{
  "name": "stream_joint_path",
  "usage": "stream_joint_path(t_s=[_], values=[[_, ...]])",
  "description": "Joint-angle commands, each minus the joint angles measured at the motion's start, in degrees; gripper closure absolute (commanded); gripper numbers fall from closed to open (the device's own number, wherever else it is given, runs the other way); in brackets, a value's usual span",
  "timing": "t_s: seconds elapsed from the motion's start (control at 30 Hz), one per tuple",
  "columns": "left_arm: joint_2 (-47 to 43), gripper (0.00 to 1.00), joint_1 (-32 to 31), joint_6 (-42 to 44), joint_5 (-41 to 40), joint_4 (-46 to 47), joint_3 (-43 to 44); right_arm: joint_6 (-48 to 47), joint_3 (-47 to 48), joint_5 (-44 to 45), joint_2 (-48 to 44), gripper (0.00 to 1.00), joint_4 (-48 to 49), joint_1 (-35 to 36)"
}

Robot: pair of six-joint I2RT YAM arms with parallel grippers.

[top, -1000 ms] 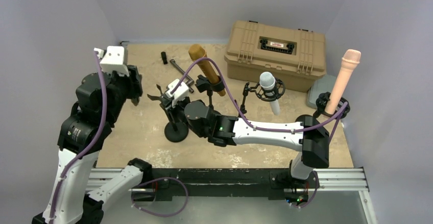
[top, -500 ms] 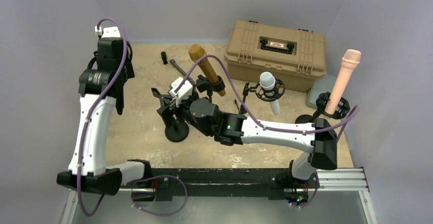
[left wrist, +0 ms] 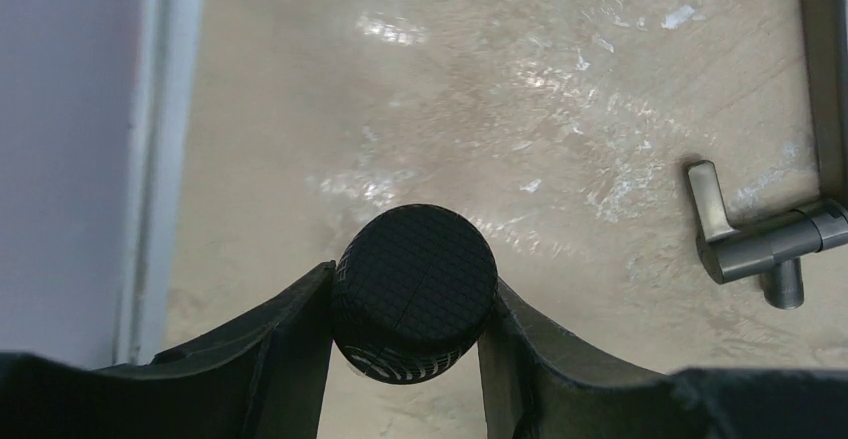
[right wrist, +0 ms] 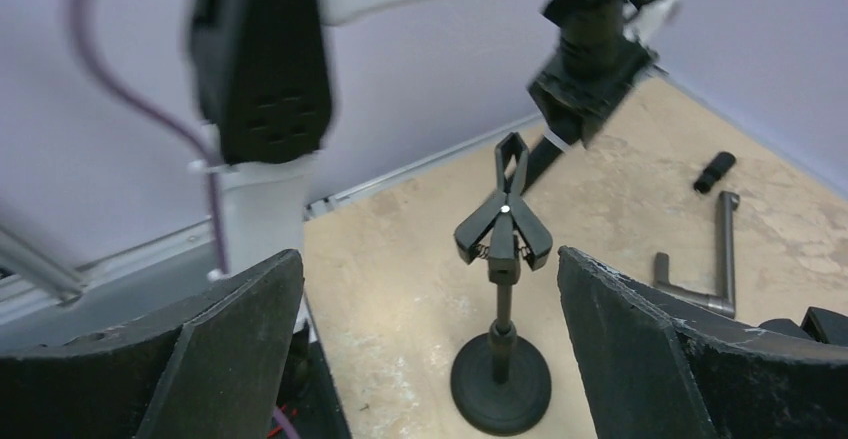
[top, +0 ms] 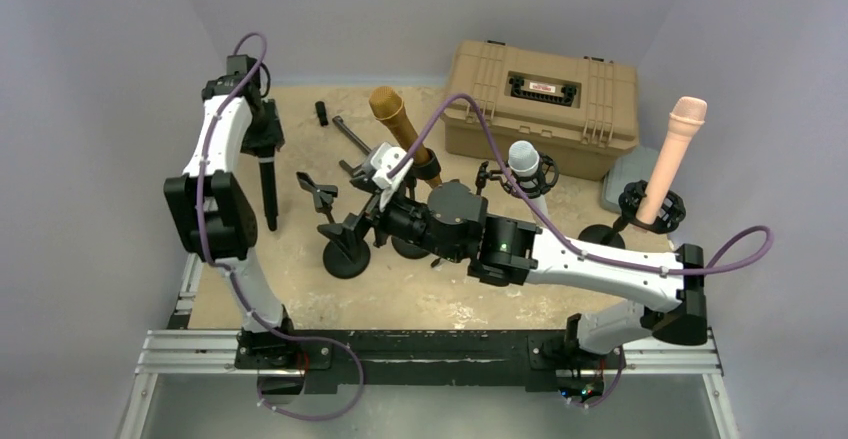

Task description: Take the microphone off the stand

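The black microphone, now hanging handle-down away from its stand, will be released by my left gripper on the table (top: 315, 195) beside the empty stand, near the L-shaped bar.
The black microphone (top: 268, 187) hangs handle-down from my left gripper (top: 262, 139) at the back left, away from its stand. In the left wrist view its mesh head (left wrist: 415, 294) sits between the two fingers of the left gripper (left wrist: 408, 309), which is shut on it. The stand (top: 346, 257), a round black base with a thin pole, carries an empty spring clip (top: 318, 194). My right gripper (top: 352, 209) stands wide open just right of the stand. In the right wrist view the clip (right wrist: 503, 224) and base (right wrist: 500, 384) lie ahead of that gripper (right wrist: 430, 289), touching neither finger.
A gold microphone (top: 400, 134), a white one (top: 525, 174) and a pink one (top: 675, 154) stand in other holders to the right. A tan case (top: 540, 104) sits at the back. A metal L-shaped bar (left wrist: 760, 249) and a small black cylinder (right wrist: 715, 172) lie on the table.
The left arm has swung out to the back left, carrying the black microphone away from the stand. The right gripper has opened off the stand and drawn back to the right.
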Motion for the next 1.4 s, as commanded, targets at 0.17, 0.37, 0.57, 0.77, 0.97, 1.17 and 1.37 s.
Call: stream_joint_path(t_s=[0.17, 0.37, 0.57, 0.77, 0.97, 1.17, 1.37], values=[[15.73, 1.00, -0.11, -3.19, 14.95, -5.52, 13.91, 2.47, -6.23, -8.95, -9.98, 0.06, 2.24, 0.69], [19.91, 1.00, -2.52, -3.38, 14.44, -7.05, 15.43, 2.34, -6.93, -8.92, -11.58, 0.06, 2.83, 1.15], [21.40, 0.91, -6.69, -2.97, 11.26, -7.26, 15.18, 2.84, -7.97, -9.05, -12.35, 0.07, 5.16, 1.34], [23.60, 0.79, -8.26, -3.29, 8.12, -8.73, 16.75, 3.46, -7.91, -8.28, -13.41, 0.08, 5.26, 2.18], [23.97, 0.66, -8.31, -3.27, 7.87, -8.00, 15.85, 4.19, -8.90, -7.50, -13.68, 0.08, 6.31, 2.48], [24.15, 0.41, -8.44, -3.55, 8.29, -8.00, 15.95, 5.04, -9.14, -6.77, -13.04, 0.08, 7.98, 3.10], [24.48, 0.37, -8.43, -4.07, 8.74, -7.61, 15.73, 4.10, -8.02, -4.53, -12.54, 0.08, 7.66, 4.95]])
